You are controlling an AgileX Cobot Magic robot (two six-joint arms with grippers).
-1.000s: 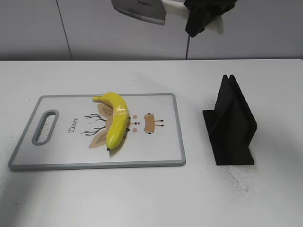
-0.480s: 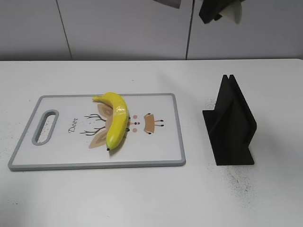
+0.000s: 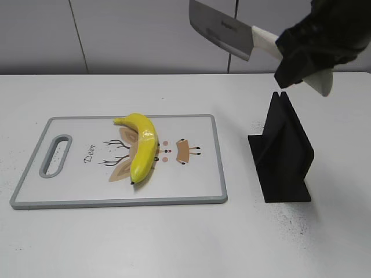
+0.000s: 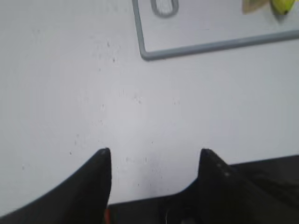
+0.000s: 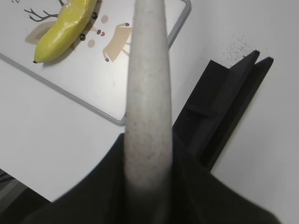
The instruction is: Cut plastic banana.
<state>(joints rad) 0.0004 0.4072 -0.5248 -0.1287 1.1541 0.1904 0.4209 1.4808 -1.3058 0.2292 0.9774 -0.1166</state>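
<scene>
Next, my right gripper releases the cleaver knife so that it is left in between the upright panels of the black knife stand [image 3: 296,125] [image 5: 236,106].
The yellow plastic banana [image 3: 142,149] lies whole on the white cutting board [image 3: 191,179], near its middle; it also shows in the right wrist view [image 5: 65,29]. My right gripper [image 3: 301,55] is shut on the pale handle of a cleaver knife [image 3: 223,30] and holds it high above the black knife stand [image 3: 282,152], blade pointing left. The handle [image 5: 148,93] runs down the middle of the right wrist view. My left gripper [image 4: 154,154] is open and empty over bare table, near the board's handle corner [image 4: 163,46].
The black knife stand [image 5: 224,107] stands right of the board on the white table. A grey wall runs behind the table. Dark specks dot the table near the stand.
My right gripper with the cleaver has come down and to the right, from the top edge of the view to just above the knife stand. The banana and board have not moved.
</scene>
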